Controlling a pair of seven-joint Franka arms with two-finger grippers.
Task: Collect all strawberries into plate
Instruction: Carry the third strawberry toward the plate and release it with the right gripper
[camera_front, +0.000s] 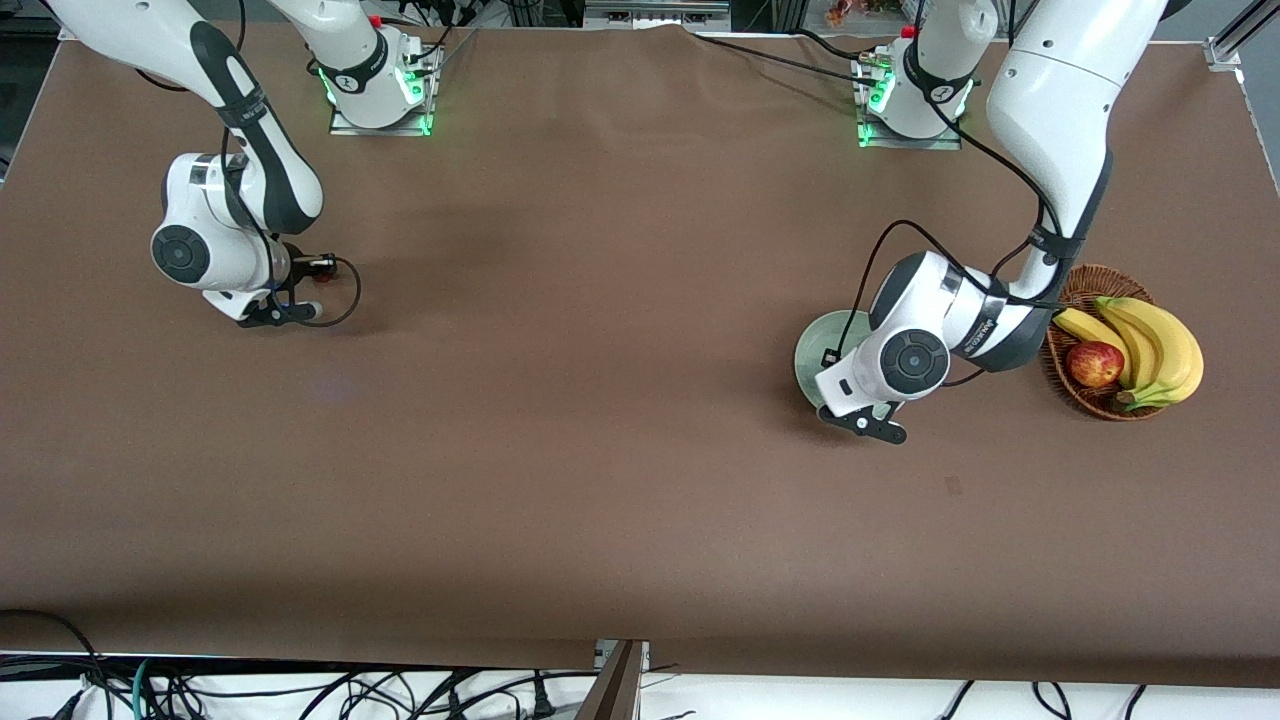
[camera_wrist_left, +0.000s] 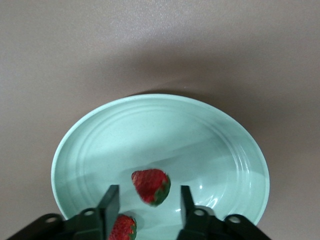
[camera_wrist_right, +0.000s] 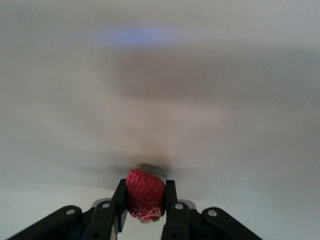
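The strawberry in my right gripper, now low over the table, will be released on the brown table cover (camera_front: 705, 373) next to the mint-green plate, facing the right arm.
The pale mint-green plate (camera_front: 812, 352) lies under my left gripper (camera_front: 848, 392), toward the left arm's end of the table. In the left wrist view my left gripper (camera_wrist_left: 148, 195) stands open over the plate (camera_wrist_left: 150, 130). One strawberry (camera_wrist_left: 151, 186) shows between its fingers and touches neither. Another strawberry (camera_wrist_left: 123, 228) lies in the plate, half hidden by one finger (camera_wrist_left: 110, 200). Toward the right arm's end, my right gripper (camera_front: 295, 305) hangs low over the table. It (camera_wrist_right: 145, 190) is shut on a third strawberry (camera_wrist_right: 145, 196).
A brown wicker basket (camera_front: 1085, 285) with bananas (camera_front: 1160, 345) and a red apple (camera_front: 1094, 364) stands beside the plate, at the left arm's end. The brown table cover (camera_front: 600, 400) spreads wide between the two arms.
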